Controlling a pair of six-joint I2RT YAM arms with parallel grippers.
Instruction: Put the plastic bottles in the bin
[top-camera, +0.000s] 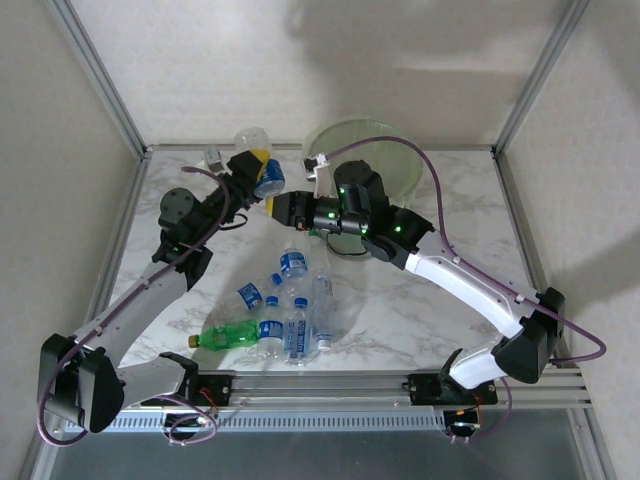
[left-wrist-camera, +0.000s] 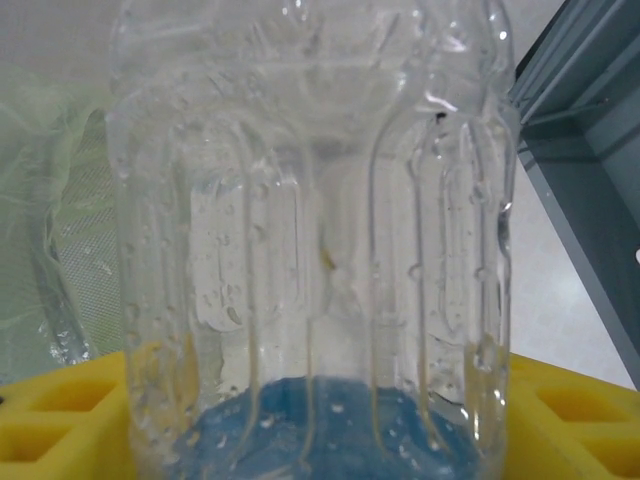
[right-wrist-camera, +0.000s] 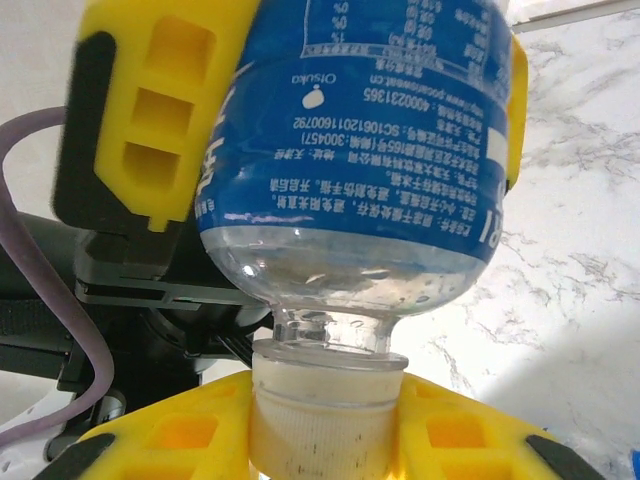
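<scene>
The clear blue-labelled bottle will drop from my right gripper inside the front of the pale-green bin (top-camera: 346, 194), toward the bottle heap.
A clear plastic bottle (top-camera: 268, 178) with a blue label (right-wrist-camera: 350, 110) and white cap (right-wrist-camera: 322, 410) hangs in the air between both arms, near the back of the table. My right gripper (right-wrist-camera: 325, 430) is shut on its cap, yellow pads on either side. My left gripper (left-wrist-camera: 320, 400) straddles the bottle's body (left-wrist-camera: 310, 220), and its yellow fingers (right-wrist-camera: 150, 110) lie along the label; I cannot tell whether they still press. From above, the left gripper (top-camera: 258, 162) and right gripper (top-camera: 276, 207) meet left of the bin (top-camera: 395, 150), a round pale-green bucket at the back.
Several more bottles (top-camera: 290, 310), clear with blue labels, lie in a heap on the marble table's front middle, with a green one (top-camera: 232, 333) at its left. The bin's lined wall (left-wrist-camera: 40, 200) shows at the left of the left wrist view. Metal frame posts (top-camera: 100, 80) stand at the corners.
</scene>
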